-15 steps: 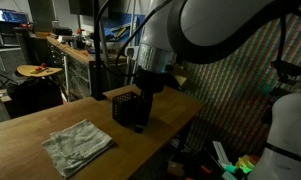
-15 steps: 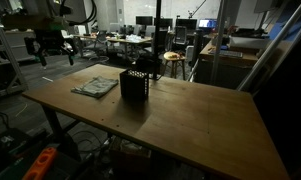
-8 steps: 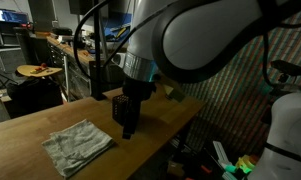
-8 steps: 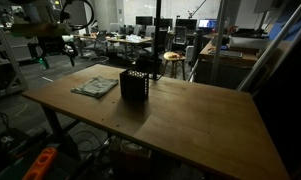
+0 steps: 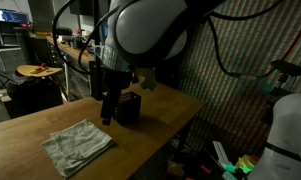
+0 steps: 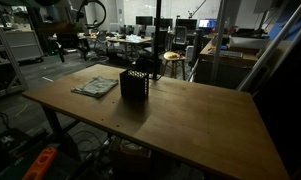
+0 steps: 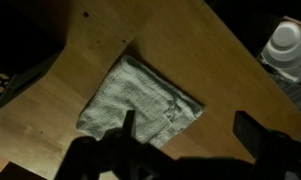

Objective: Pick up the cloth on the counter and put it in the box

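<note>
My gripper will next move down to the middle of the cloth (image 5: pixel 77 150) (image 7: pixel 142 107). It should close there and bunch the fabric between its fingers.
A pale grey-green cloth (image 5: pixel 78 145) lies flat on the wooden counter (image 5: pixel 30 130); it also shows in an exterior view (image 6: pixel 95 86) and in the wrist view (image 7: pixel 140 100). A black mesh box (image 5: pixel 127 107) stands upright beside it, also seen in an exterior view (image 6: pixel 135 86). My gripper (image 5: pixel 107 108) hangs in the air above the counter, off the cloth's side away from the box. In the wrist view its fingers (image 7: pixel 190 130) are spread wide and empty, one over the cloth's edge, one over bare wood.
The counter's edge runs close to the cloth on one side (image 7: pixel 240 60). A white round object (image 7: pixel 287 42) sits below the counter edge. Workbenches, stools and lab clutter (image 6: pixel 160 50) stand behind.
The arm has swung toward the cloth, and the gripper has stayed at about the same height. Cloth and box have not moved.
</note>
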`<action>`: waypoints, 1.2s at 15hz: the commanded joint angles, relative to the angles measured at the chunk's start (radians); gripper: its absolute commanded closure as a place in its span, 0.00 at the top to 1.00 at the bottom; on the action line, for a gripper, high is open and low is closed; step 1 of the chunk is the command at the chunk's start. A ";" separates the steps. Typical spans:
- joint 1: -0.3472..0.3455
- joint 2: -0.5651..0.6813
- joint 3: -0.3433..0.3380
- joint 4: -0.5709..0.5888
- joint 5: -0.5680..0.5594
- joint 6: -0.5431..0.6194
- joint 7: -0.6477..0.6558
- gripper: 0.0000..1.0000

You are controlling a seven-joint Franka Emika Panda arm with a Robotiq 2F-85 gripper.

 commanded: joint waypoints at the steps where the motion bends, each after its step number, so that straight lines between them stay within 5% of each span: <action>1: -0.035 0.140 0.026 0.156 -0.011 -0.011 -0.004 1.00; 10: -0.097 0.435 0.073 0.449 -0.113 -0.021 0.044 1.00; 18: -0.118 0.644 0.083 0.596 -0.160 -0.024 0.060 1.00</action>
